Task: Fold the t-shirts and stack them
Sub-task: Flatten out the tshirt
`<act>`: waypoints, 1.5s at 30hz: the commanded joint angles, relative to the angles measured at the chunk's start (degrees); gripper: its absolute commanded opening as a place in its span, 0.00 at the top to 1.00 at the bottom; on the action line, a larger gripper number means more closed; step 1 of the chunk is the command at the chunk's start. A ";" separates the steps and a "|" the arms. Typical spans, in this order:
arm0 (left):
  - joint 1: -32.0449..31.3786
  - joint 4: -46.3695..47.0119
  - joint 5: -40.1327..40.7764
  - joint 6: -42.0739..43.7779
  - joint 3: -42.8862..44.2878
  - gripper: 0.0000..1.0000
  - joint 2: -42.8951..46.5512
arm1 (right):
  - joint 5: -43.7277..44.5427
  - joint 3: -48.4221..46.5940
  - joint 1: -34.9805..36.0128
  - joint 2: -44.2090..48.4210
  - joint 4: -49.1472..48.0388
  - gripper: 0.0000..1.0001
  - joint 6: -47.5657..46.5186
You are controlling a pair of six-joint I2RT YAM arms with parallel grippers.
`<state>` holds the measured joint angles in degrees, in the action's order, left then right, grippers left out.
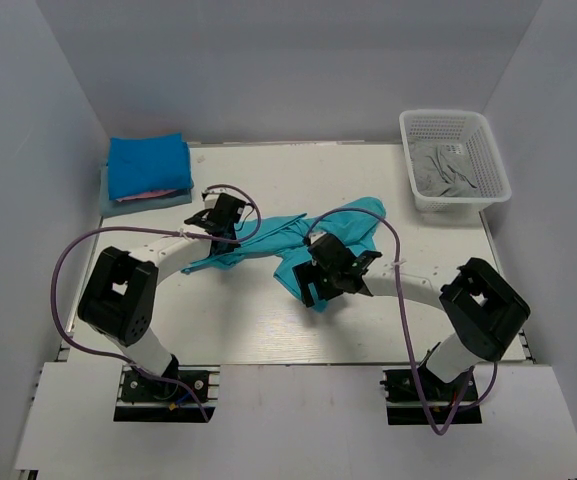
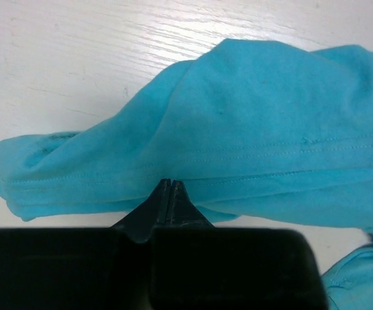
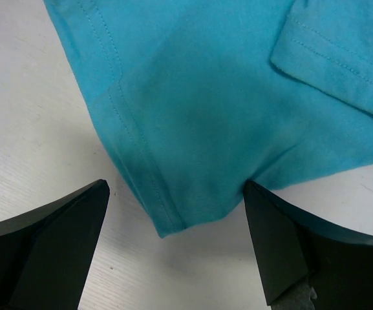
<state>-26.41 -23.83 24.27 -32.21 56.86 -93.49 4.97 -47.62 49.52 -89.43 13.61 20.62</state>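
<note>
My left gripper's closed fingers are over the turquoise t-shirt's flat stitched hem, so they should open and pinch the t-shirt's crease farther in before lifting [image 2: 141, 137].
The bright turquoise t-shirt [image 1: 298, 238] lies crumpled across the middle of the table. My left gripper [image 1: 228, 226] is at its left part. In the left wrist view its jaws [image 2: 168, 185] are pressed together at the stitched hem of the shirt [image 2: 251, 123]. My right gripper [image 1: 314, 286] is over the shirt's near corner. In the right wrist view it is open [image 3: 175, 188], one finger on each side of that hemmed corner [image 3: 192, 129], not gripping it. A folded stack [image 1: 148, 168] at the back left has a deeper blue tee on top, then pink, then pale grey-blue.
A white lattice basket [image 1: 488, 150] stands at the back right with grey cloth [image 1: 446, 172] in it. Grey walls close in the table on three sides. Purple cables loop over both arms.
</note>
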 commanded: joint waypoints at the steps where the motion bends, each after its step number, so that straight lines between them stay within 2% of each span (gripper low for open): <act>1: 0.31 -0.07 2.88 0.04 1.76 1.00 0.42 | 3.72 -1.51 1.19 -0.84 1.60 0.10 0.65; 2: 0.31 -1.29 2.89 0.04 1.76 1.00 0.42 | 4.08 -1.52 1.37 -0.75 1.77 0.10 0.56; 4: 0.31 -1.92 3.41 -1.36 1.76 0.75 1.11 | 4.26 -1.43 1.81 -0.22 1.95 0.10 0.47; 5: 0.31 -2.53 3.94 -1.37 1.76 0.67 1.12 | 4.26 -1.34 1.99 0.04 1.78 0.10 0.56; 6: 0.31 -2.53 3.94 -1.37 1.76 0.51 1.73 | 4.26 -1.34 2.34 0.30 1.95 0.10 0.21; 7: 0.31 -1.92 3.94 -1.37 1.76 0.45 1.74 | 4.34 -1.25 2.60 0.31 1.60 0.10 0.30; 13: 0.31 -1.92 3.41 -1.37 4.57 0.44 -3.17 | 4.96 -2.13 3.22 -0.57 1.95 0.10 -0.06; 16: 0.31 -3.76 4.02 -1.37 5.72 0.54 -5.46 | 5.48 -2.22 3.31 -0.48 1.86 0.10 -0.14; 23: 0.31 -7.10 6.92 -3.39 9.23 0.55 -9.51 | 7.07 -2.48 3.48 -0.92 2.30 0.10 0.03; 28: 0.31 -8.33 7.54 -4.53 10.37 0.76 -9.51 | 8.21 -3.27 3.66 -2.50 2.30 0.10 -0.41; 29: 0.31 -9.03 8.33 -5.84 11.42 0.84 -9.51 | 8.30 -3.36 3.74 -3.38 2.30 0.13 -0.15; 32: 0.31 -12.19 10.26 -7.08 13.70 0.97 -9.51 | 8.82 -3.89 4.18 -4.00 2.31 0.30 0.30; 34: 0.31 -12.72 11.59 -7.08 13.72 1.00 -7.85 | 9.18 -4.15 4.10 -4.62 2.57 0.57 0.82; 37: 0.31 -10.37 12.20 -7.61 11.10 1.00 -3.30 | 12.50 -3.89 4.45 -3.83 3.00 1.00 2.75; 41: 0.31 -5.97 12.20 -7.08 6.69 1.00 5.67 | 19.52 -3.10 4.27 -0.41 5.02 1.00 6.17; 44: 0.31 -4.82 10.89 -6.56 5.89 1.00 13.14 | 26.04 -2.31 4.18 4.95 7.04 1.00 9.43; 45: 0.31 -4.12 10.88 -6.03 5.89 1.00 15.08 | 27.44 -2.57 4.01 9.49 8.01 1.00 9.87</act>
<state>-26.30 -31.64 34.04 -38.79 62.41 -86.26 23.57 -49.78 53.65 -88.09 18.92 26.46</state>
